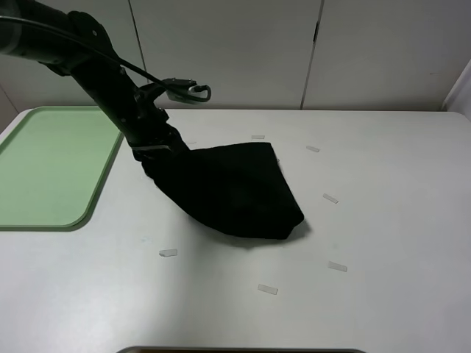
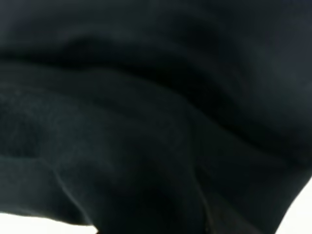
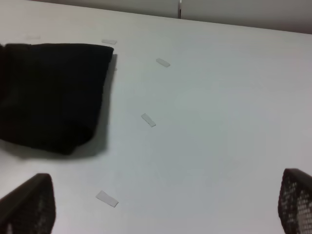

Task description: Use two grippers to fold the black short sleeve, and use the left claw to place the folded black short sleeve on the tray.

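Next, I let go of the black short sleeve's raised end with my left gripper over the middle of the bundle, short of the edge (image 1: 281,193) farthest from the mint-green tray.
The black short sleeve (image 1: 232,191) lies folded into a bundle in the middle of the white table. Its left end is pulled up to my left gripper (image 1: 152,157), which is shut on it; the fingertips are hidden in the cloth. The left wrist view shows only black cloth (image 2: 146,122) close up. The mint-green tray (image 1: 44,165) lies at the table's left edge, left of the gripper, with nothing on it. My right gripper (image 3: 163,204) is open and holds nothing, to the right of the shirt (image 3: 53,92), and is out of the exterior view.
Several small pale tape strips lie on the table around the shirt, such as one (image 1: 168,253) in front of it and one (image 1: 330,198) to its right. White cabinet doors (image 1: 309,51) stand behind the table.
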